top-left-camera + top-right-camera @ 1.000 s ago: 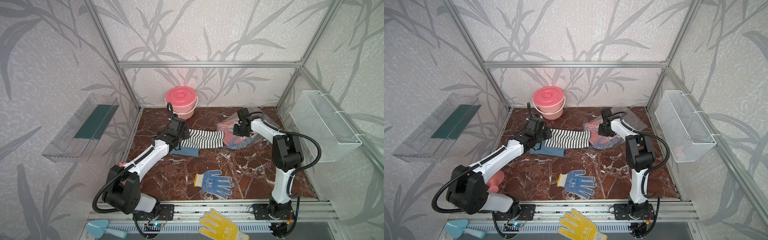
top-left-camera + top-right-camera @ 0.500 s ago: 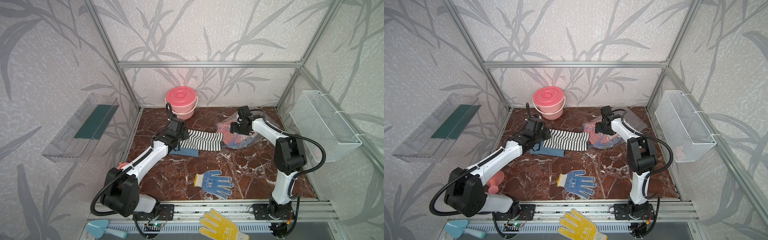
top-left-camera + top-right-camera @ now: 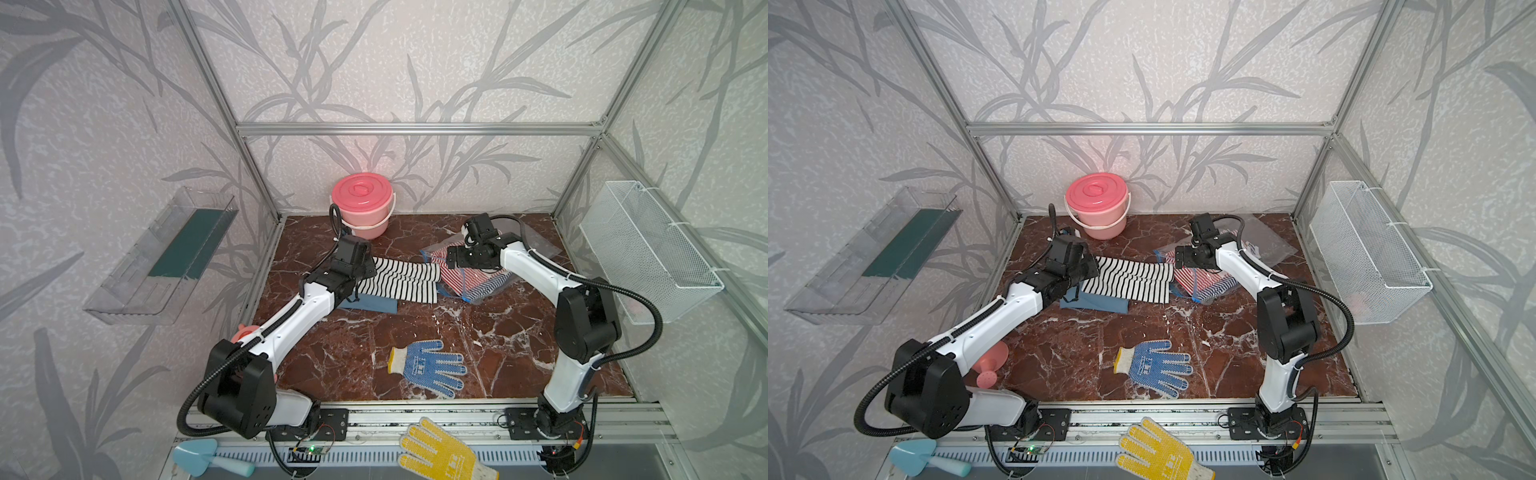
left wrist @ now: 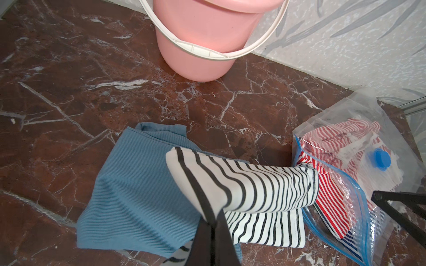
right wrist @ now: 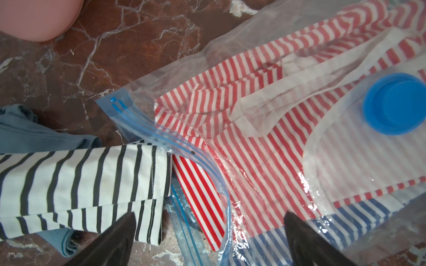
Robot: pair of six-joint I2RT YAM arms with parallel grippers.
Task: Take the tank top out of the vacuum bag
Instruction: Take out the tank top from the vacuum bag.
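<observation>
My left gripper is to release the striped tank top on the blue cloth (image 3: 385, 283) (image 4: 225, 204) in front of the pink bucket.
The vacuum bag (image 3: 536, 245) (image 3: 1271, 245) lies at the back right, clear plastic with a blue zip strip (image 5: 147, 129) and a blue valve cap (image 5: 394, 106) (image 4: 380, 159). A red-striped garment (image 5: 253, 138) is inside it. The black-and-white striped tank top (image 3: 403, 282) (image 3: 1133, 282) (image 4: 253, 188) stretches leftward from the bag's mouth, where its hem (image 5: 159, 175) just touches. My left gripper (image 3: 368, 268) (image 3: 1090, 270) (image 4: 215, 221) is shut on the top's other end. My right gripper (image 3: 451, 259) (image 3: 1179, 259) (image 5: 208, 215) hangs open over the bag's mouth, holding nothing.
A blue cloth (image 3: 370, 303) (image 4: 138, 184) lies under the striped top. A lidded pink bucket (image 3: 361, 203) stands at the back. A blue dotted glove (image 3: 428, 368) lies near the front, a yellow glove (image 3: 440, 453) on the rail. A wire basket (image 3: 648, 249) hangs on the right wall.
My right gripper has opened, let go of the bag and shifted slightly left. The left gripper keeps its hold on the striped top and has barely moved.
</observation>
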